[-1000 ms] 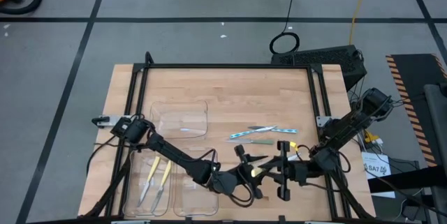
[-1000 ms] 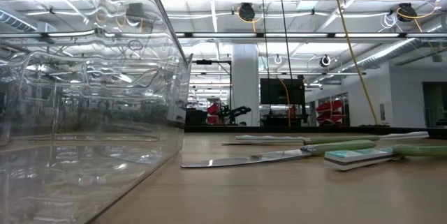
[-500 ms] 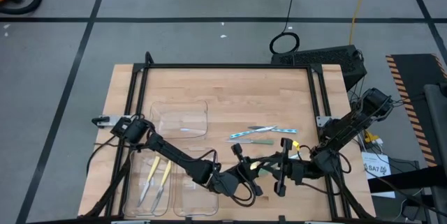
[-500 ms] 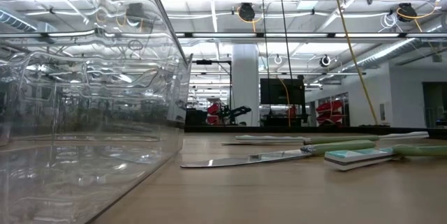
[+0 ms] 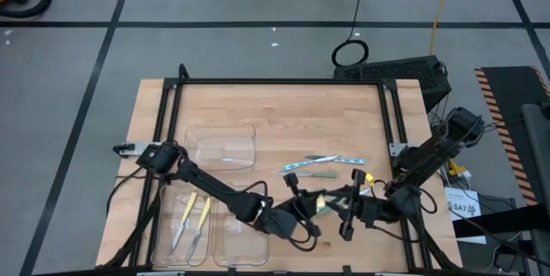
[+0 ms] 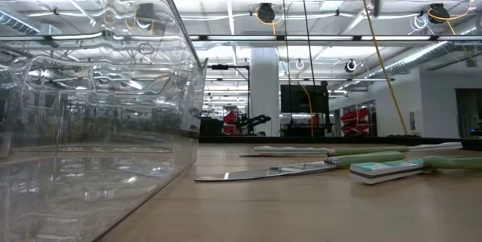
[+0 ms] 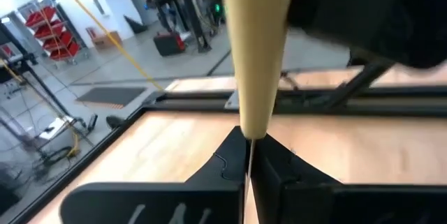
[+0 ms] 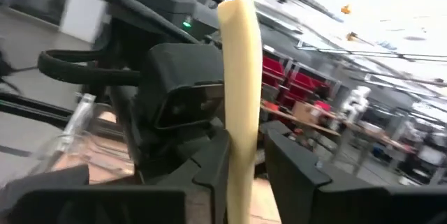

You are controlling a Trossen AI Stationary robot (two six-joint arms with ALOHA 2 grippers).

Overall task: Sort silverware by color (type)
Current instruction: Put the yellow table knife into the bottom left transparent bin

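My left gripper is pinching the blade where the yellow handle starts, close to my right gripper. I need to open my left gripper and pinch farther down the blade point(image 7: 246, 185).
A yellow-handled piece of silverware point(image 5: 323, 200) hangs in the air near the table's front edge, between my two grippers. My left gripper point(image 5: 302, 203) is shut on its metal end. My right gripper point(image 5: 342, 207) faces it from the right. Its fingers point(image 8: 209, 165) stand close on either side of the yellow handle point(image 8: 241, 77), with a narrow gap on one side. Several green- and blue-handled pieces point(image 5: 322, 166) lie flat on the wood. Two yellow pieces point(image 5: 193, 218) lie in the front left tray point(image 5: 163, 224). My left gripper pinches the thin metal end point(image 7: 249, 165) of the yellow-handled piece between its two fingers, just below where the handle starts. It comes in about level from the table's left. The piece is lifted clear. I cannot tell whether my right gripper touches the handle.
Three clear plastic trays stand on the table's left half: one farther back point(image 5: 222, 147) and two at the front point(image 5: 236, 237). In the low view a tray wall point(image 6: 90, 106) fills the left, and a green-handled knife point(image 6: 301, 168) lies at the right. A black frame point(image 5: 284, 82) borders the table.
My left gripper has shut on the metal end of the yellow-handled piece and tipped a little. My right gripper has rolled about its own axis. Both hands have stayed near the same spot, and the piece has stayed lifted between them.
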